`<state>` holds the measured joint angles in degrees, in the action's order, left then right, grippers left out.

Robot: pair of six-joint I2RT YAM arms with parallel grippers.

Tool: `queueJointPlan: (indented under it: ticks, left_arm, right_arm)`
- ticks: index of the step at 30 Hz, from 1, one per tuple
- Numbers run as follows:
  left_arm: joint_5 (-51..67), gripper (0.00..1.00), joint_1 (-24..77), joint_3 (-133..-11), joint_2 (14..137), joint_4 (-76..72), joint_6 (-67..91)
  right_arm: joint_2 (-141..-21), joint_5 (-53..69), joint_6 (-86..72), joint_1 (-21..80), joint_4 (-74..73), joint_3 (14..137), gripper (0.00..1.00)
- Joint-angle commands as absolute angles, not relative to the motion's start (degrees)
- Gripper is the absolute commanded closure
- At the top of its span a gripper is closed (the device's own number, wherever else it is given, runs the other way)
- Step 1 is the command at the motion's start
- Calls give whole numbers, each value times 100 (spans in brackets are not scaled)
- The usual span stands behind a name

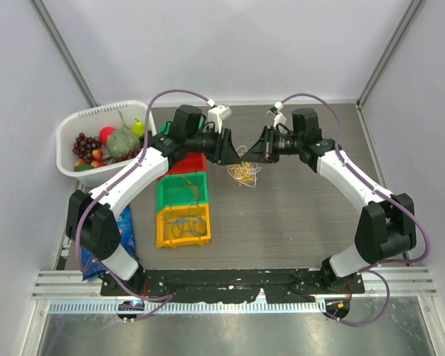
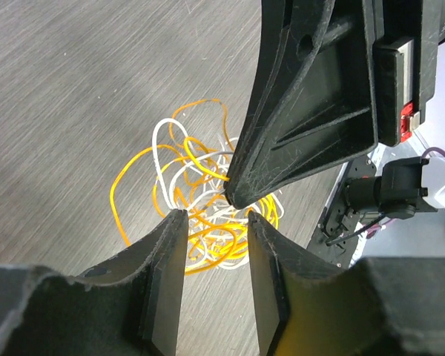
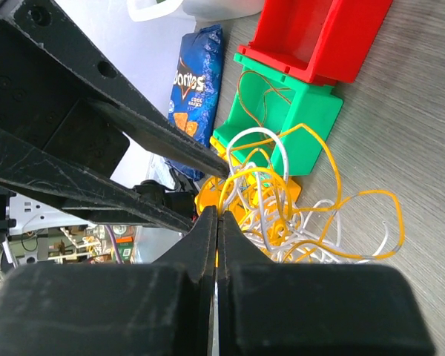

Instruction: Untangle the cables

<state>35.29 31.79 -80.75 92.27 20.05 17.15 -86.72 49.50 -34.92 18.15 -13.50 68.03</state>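
Note:
Next, my right gripper releases the tangle of cables so that it lies on the bare table (image 1: 288, 176) below its fingertips, farther away from the bins.
A tangle of yellow and white cables (image 1: 245, 173) hangs from my right gripper over the table's middle, also seen in the left wrist view (image 2: 208, 222) and the right wrist view (image 3: 304, 215). My left gripper (image 1: 233, 153) hovers just above the tangle's left side, jaws open and empty (image 2: 216, 216). My right gripper (image 1: 254, 153) faces it from the right, tip nearly touching the left one. It is shut (image 3: 217, 213) on a yellow strand that loops up from the pile. The right gripper's finger (image 2: 304, 126) points down between the left jaws.
Red bin (image 1: 187, 164), green bin (image 1: 182, 193) and yellow bin (image 1: 183, 225) stand in a row left of the tangle, the last two holding cable loops. A white basket (image 1: 74, 130) of fruit is at far left. A blue chips bag (image 1: 124, 226) lies by the left arm.

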Motion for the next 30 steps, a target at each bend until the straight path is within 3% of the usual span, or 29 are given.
queueJointPlan:
  ticks: [1, 8, 15, 21, 30]
  left_arm:
    - [3525, 58, 3164, -7928, 9123, 1846, 1547]
    - [3147, 52, 3103, -7788, 8789, 1662, 1494]
    - [3602, 53, 2997, -7743, 8921, 1679, 1441]
    - [4165, 61, 2997, -7647, 9088, 1696, 1582]
    - [4122, 74, 2997, -7717, 9097, 1977, 1441]
  right_arm:
    - [-8455, 5212, -3665, 1793, -958, 6741, 99]
    - [-8455, 5335, -3726, 1767, -844, 6653, 99]
    - [-8446, 5449, -3823, 1767, -686, 6601, 99]
    - [-8411, 5502, -3911, 1740, -527, 6530, 99]
    - [-8367, 5520, -4016, 1688, -396, 6434, 99]
